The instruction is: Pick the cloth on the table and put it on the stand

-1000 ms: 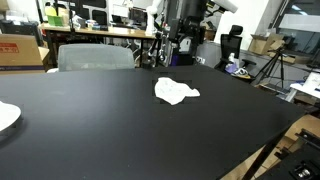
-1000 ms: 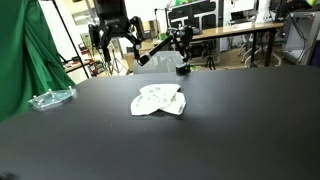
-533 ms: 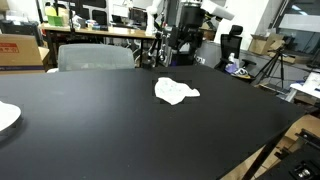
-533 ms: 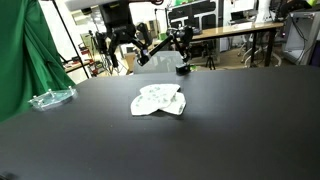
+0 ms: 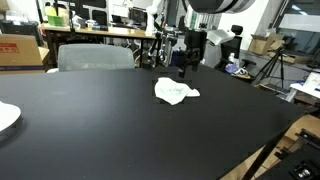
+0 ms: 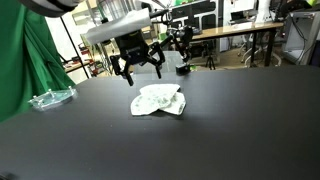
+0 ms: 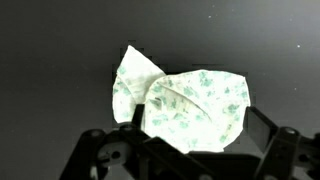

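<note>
The cloth has a middle fold (image 5: 177,89) (image 7: 187,99) between its pointed corner and its wide part. My gripper moves down there next and closes on it.
The cloth (image 5: 176,92) is a small crumpled white piece with faint green print, lying on the black table (image 5: 90,130). It also shows in the other exterior view as the cloth (image 6: 158,100) on the table (image 6: 200,140). My gripper (image 5: 187,66) hangs open just above and behind it, nothing between its fingers; in an exterior view the gripper (image 6: 138,72) is above the cloth's far edge. In the wrist view the cloth (image 7: 185,100) fills the middle, with the gripper (image 7: 198,127) straddling its near part, apart from it. The stand is out of view.
A flat white plate-like thing (image 5: 6,117) lies at the table's edge. A clear plastic item (image 6: 50,98) sits by a green curtain (image 6: 25,55). A grey chair (image 5: 95,57), desks and tripods stand behind the table.
The arm has come down from higher above the table, so the open gripper now hangs close over the cloth. The cloth has not moved.
</note>
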